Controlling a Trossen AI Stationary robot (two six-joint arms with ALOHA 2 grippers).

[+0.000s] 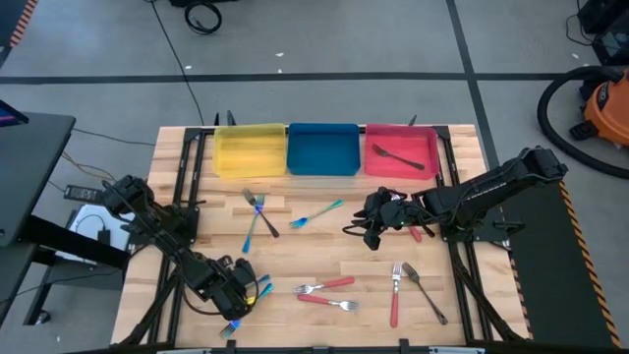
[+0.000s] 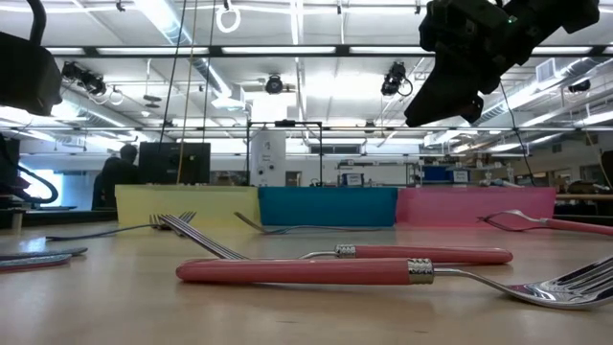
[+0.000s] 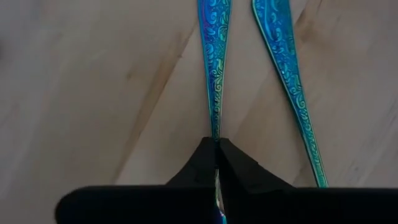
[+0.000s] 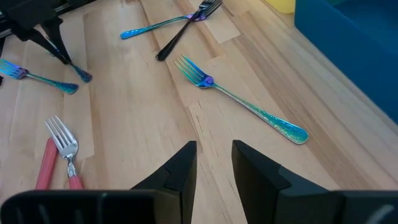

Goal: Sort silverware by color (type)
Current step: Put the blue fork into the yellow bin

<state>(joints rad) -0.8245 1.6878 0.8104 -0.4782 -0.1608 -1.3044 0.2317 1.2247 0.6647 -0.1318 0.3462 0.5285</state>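
Observation:
My left gripper is to let go of the blue-teal utensil around the middle of the yellow tray (image 1: 257, 154).
My left gripper (image 1: 239, 287) is low near the table's near-left corner, shut on an iridescent blue-teal utensil (image 3: 214, 68). A second blue-teal utensil (image 3: 287, 74) lies beside it. My right gripper (image 4: 214, 157) is open and hangs above the table's middle right (image 1: 378, 224). Ahead of it a blue-teal fork (image 4: 249, 107) lies flat (image 1: 316, 213). A dark fork and a blue-teal fork lie crossed (image 1: 257, 212). Red-handled forks (image 1: 326, 295) lie near the front edge. One dark fork (image 1: 393, 155) is in the red tray (image 1: 428, 146). My left gripper pinches the thin handle (image 3: 216, 132) of the blue-teal utensil between its two fingertips (image 3: 202, 158). The fingers lie along the handle, and the rest of the utensil runs straight out ahead of them over the wood. Whether it is lifted clear I cannot tell.
Yellow (image 1: 250, 149), blue (image 1: 322, 147) and red trays stand side by side at the far edge. A red-handled fork (image 1: 395, 295) and a grey utensil (image 1: 425, 293) lie near right. Another red-handled piece (image 1: 417, 232) shows beside the right gripper. A person (image 2: 120, 172) is in the room behind.

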